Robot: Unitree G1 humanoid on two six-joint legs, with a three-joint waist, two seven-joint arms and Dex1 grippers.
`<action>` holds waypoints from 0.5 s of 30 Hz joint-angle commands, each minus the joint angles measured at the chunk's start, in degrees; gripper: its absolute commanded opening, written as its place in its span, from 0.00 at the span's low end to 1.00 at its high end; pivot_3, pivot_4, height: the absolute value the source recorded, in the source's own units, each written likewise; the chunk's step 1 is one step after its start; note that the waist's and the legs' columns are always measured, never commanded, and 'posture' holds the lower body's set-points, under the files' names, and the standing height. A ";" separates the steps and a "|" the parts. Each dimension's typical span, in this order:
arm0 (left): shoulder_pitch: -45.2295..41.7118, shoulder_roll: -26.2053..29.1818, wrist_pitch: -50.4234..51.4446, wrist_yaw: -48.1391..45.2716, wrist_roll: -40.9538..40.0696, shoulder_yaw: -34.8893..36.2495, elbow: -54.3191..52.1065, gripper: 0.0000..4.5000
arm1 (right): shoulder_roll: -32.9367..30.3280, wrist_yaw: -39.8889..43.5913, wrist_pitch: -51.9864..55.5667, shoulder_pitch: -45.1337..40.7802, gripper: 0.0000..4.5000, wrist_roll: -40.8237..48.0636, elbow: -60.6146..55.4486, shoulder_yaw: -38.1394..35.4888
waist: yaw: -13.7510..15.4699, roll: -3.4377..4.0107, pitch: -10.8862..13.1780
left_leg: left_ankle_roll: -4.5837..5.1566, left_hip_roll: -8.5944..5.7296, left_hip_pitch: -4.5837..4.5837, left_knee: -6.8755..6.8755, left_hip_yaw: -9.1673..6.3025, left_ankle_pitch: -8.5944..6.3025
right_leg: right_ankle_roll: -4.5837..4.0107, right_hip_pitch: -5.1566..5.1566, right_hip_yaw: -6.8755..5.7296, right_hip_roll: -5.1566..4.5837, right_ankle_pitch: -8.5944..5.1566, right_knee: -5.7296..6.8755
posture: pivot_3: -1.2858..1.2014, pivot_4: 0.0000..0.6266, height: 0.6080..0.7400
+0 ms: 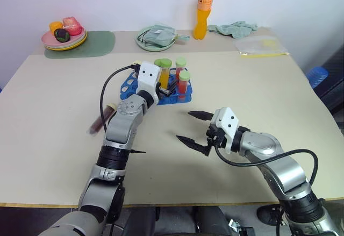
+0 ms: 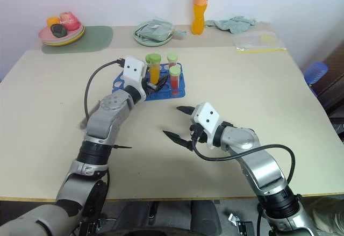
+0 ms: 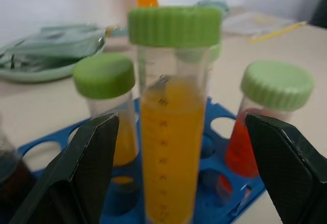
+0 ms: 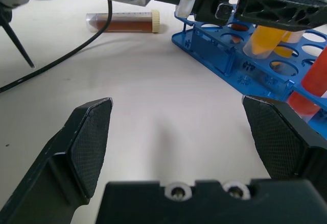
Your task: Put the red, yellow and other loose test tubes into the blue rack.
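Note:
The yellow test tube sits too shallow in the blue rack, so my left gripper needs to grip it and lower it into the hole (image 4: 258,49) first.
The blue rack (image 1: 133,87) stands on the table's far middle. A yellow test tube (image 3: 172,147) with a green cap stands upright in it, between the fingers of my left gripper (image 1: 165,85). That gripper is open, with a gap on each side of the tube. Three more green-capped tubes stand in the rack, two of them red tubes (image 1: 184,87). A dark brown tube with a cream cap (image 1: 101,119) lies flat on the table left of my left forearm. My right gripper (image 1: 183,124) hovers open and holds nothing, nearer than the rack.
At the back stand a tall orange drink bottle (image 1: 202,10), a green plate (image 1: 141,42) holding a cloth, a pink plate (image 1: 51,43) of fruit on a green mat (image 1: 99,45), a crumpled cloth (image 1: 234,29) and a plastic bag (image 1: 263,46). A black cable (image 1: 107,85) loops beside the rack.

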 commanded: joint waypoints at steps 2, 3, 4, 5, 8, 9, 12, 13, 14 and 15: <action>-2.84 0.03 2.67 1.16 0.21 0.43 -2.81 0.89 | 0.60 0.32 -1.29 -0.67 1.00 -0.17 -1.06 0.23 | 0.01 0.00 0.00 | 0.00 0.00 0.00 0.00 0.00 0.00 | 0.00 0.00 0.00 0.00 0.00 0.00 | 0.52 0.24 1.00; -3.10 0.05 3.19 1.34 0.14 0.54 -2.90 0.89 | 0.60 0.35 -1.33 -0.67 1.00 -0.19 -1.04 0.25 | -0.03 0.00 0.00 | -0.01 0.00 0.00 0.00 0.00 0.00 | 0.00 0.00 0.00 0.00 0.00 0.00 | 0.52 0.24 1.00; -3.26 0.06 3.53 1.47 0.06 0.61 -2.98 0.89 | 0.60 0.37 -1.35 -0.67 1.00 -0.21 -1.03 0.26 | -0.06 0.00 0.00 | -0.01 0.00 0.00 0.00 0.01 0.01 | 0.00 0.00 0.00 0.00 0.00 0.00 | 0.52 0.24 1.00; -3.51 -0.02 3.99 1.54 -0.18 0.81 -2.95 0.84 | 0.60 0.41 -1.37 -0.73 1.00 -0.22 -0.94 0.26 | -0.07 0.00 0.00 | -0.02 0.00 0.00 -0.01 0.01 0.01 | 0.00 0.00 0.00 0.00 0.00 0.00 | 0.52 0.24 1.00; -3.88 0.19 5.01 1.30 -0.16 0.61 -2.89 0.58 | 0.67 0.37 -1.33 -0.81 1.00 -0.30 -0.87 0.31 | -0.03 0.00 0.00 | -0.02 0.00 0.00 -0.01 0.00 0.01 | 0.00 -0.01 0.00 0.00 0.00 0.00 | 0.52 0.24 1.00; -3.92 0.36 5.30 1.18 0.08 0.30 -2.95 0.50 | 0.69 0.33 -1.33 -0.80 1.00 -0.33 -0.88 0.33 | -0.01 0.00 0.00 | -0.02 0.00 0.00 0.00 0.01 0.01 | 0.00 -0.01 0.00 0.00 0.00 0.00 | 0.52 0.24 1.00; -3.96 0.30 5.91 0.90 -0.07 0.22 -3.04 0.50 | 0.74 0.27 -1.33 -0.76 1.00 -0.41 -0.92 0.36 | -0.01 0.00 0.00 | -0.02 0.00 0.00 0.00 0.01 0.01 | 0.00 0.00 0.00 0.00 0.00 0.00 | 0.52 0.24 1.00; -3.96 0.26 6.06 0.88 -0.16 0.27 -3.05 0.50 | 0.76 0.25 -1.31 -0.76 1.00 -0.44 -0.95 0.36 | -0.01 0.00 0.00 | -0.02 0.00 0.00 0.00 0.01 0.01 | 0.00 0.00 0.00 0.00 0.00 0.00 | 0.52 0.24 1.00; -3.99 0.23 6.12 0.90 -0.15 0.26 -3.00 0.50 | 0.76 0.28 -1.33 -0.75 1.00 -0.46 -0.91 0.33 | -0.01 0.00 0.00 | -0.02 0.00 0.00 0.00 0.01 0.01 | 0.00 0.00 0.01 0.00 0.00 0.00 | 0.52 0.24 1.00; -4.02 0.23 6.20 0.90 -0.14 0.24 -2.98 0.50 | 0.78 0.30 -1.36 -0.74 1.00 -0.51 -0.89 0.30 | -0.02 0.00 0.00 | -0.02 0.00 0.00 -0.01 0.01 0.01 | 0.00 0.00 0.00 0.00 0.00 0.00 | 0.52 0.24 1.00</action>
